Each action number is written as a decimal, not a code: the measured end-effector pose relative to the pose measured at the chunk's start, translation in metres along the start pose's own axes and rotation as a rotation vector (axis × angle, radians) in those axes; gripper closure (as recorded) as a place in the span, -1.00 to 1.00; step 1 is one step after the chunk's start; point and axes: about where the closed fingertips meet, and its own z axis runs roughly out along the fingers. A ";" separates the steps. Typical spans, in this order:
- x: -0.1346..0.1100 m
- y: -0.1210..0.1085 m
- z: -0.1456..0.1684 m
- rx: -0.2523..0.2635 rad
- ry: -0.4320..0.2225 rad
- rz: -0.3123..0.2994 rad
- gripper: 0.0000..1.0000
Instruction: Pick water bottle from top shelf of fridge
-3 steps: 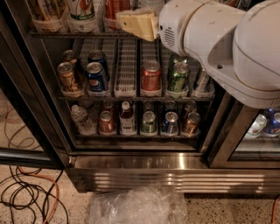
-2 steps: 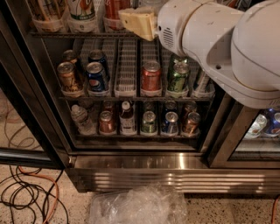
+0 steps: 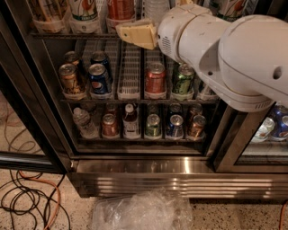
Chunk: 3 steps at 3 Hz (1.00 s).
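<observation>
Next, I move my gripper to the water bottle's clear lower body (image 3: 155, 10), next to the red can on the top shelf, and close it there.
The fridge (image 3: 148, 173) fills the view, with a dark frame and a shiny ribbed steel base. Its top shelf (image 3: 67, 34) runs along the top edge and holds tall drink cans (image 3: 83, 10). The water bottle (image 3: 156, 7) stands on that shelf. Only its clear ribbed lower body shows; its cap and label are out of view. My gripper (image 3: 136, 34), a tan wedge on the big white arm (image 3: 225, 49), sits just below and slightly left of the bottle, level with the shelf's front edge. It does not touch the bottle.
The middle rack holds soda cans (image 3: 155, 78) and a white lattice tray (image 3: 129, 72). The bottom rack holds short cans, a squat clear bottle (image 3: 83, 122) and a brown-drink bottle (image 3: 131, 121). Cables (image 3: 27, 202) and a crumpled plastic bag (image 3: 141, 211) lie on the floor. Another compartment (image 3: 272, 128) is at right.
My gripper and arm have shifted slightly down and to the left. The bottles and cans have not moved.
</observation>
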 end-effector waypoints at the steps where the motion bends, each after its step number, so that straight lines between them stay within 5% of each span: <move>1: 0.000 0.000 0.000 0.000 0.000 0.000 -0.76; 3: 0.022 0.000 0.027 -0.007 0.021 -0.061 -0.76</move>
